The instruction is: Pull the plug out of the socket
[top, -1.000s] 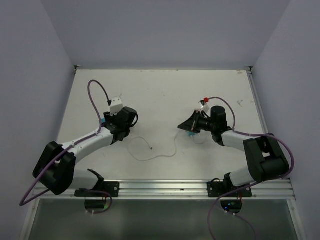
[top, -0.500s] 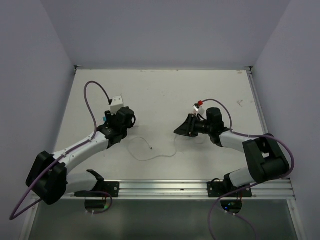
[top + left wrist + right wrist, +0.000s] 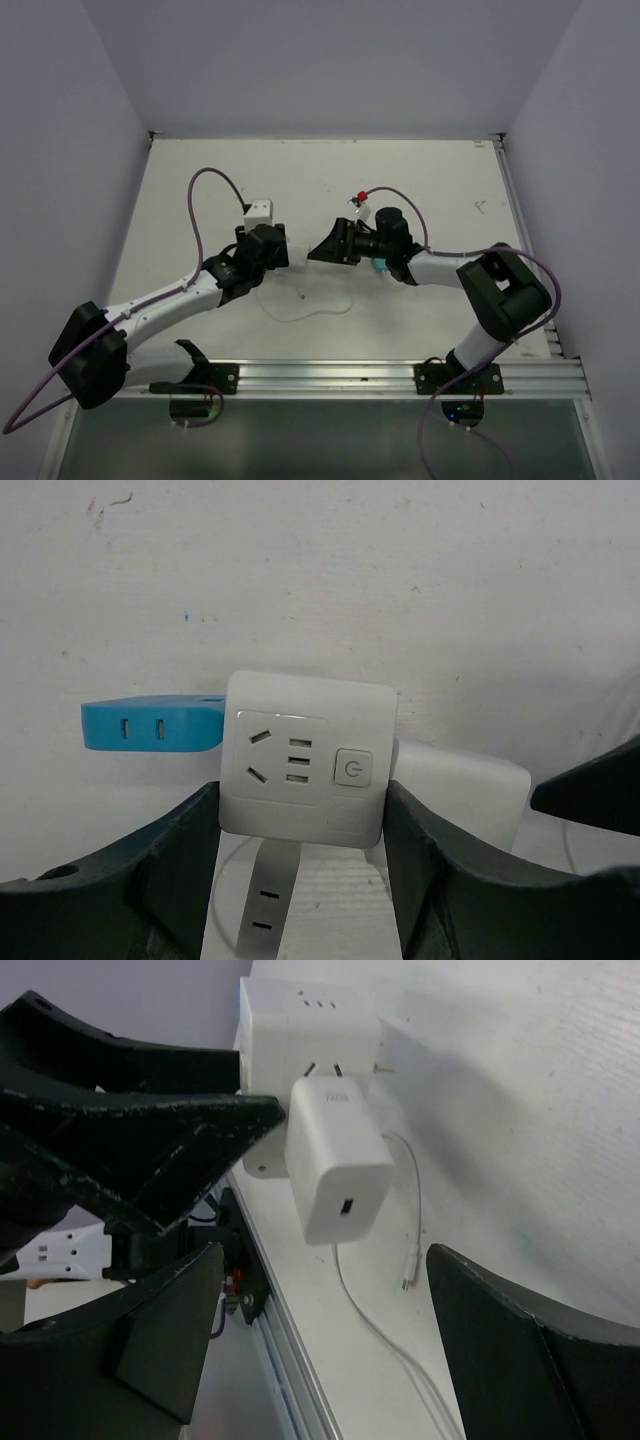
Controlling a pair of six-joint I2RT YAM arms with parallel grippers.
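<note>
My left gripper has the white socket. It will let go of the white socket on the table (image 3: 287,259) just behind the tip of the thin white cable.
A white cube socket (image 3: 305,755) sits between the dark fingers (image 3: 180,860) of my left gripper (image 3: 300,820), which is shut on its two sides. A white plug (image 3: 335,1160) hangs from the socket's (image 3: 300,1030) side face, its metal prongs showing in the gap. The same plug (image 3: 460,790) shows past the socket's right edge in the left wrist view. My right gripper (image 3: 325,1260) faces the plug's end with its jaws wide apart, touching nothing. From above, both grippers meet at mid-table, left (image 3: 275,250) and right (image 3: 325,248).
A thin white cable (image 3: 310,308) lies looped on the table near the front rail (image 3: 330,375). A blue adapter (image 3: 150,723) is plugged into the side of the socket. Purple cables arch over both arms.
Both arms swung inward to the middle of the table, the left one carrying the socket and plug. The right gripper, shut before, has spread its jaws.
</note>
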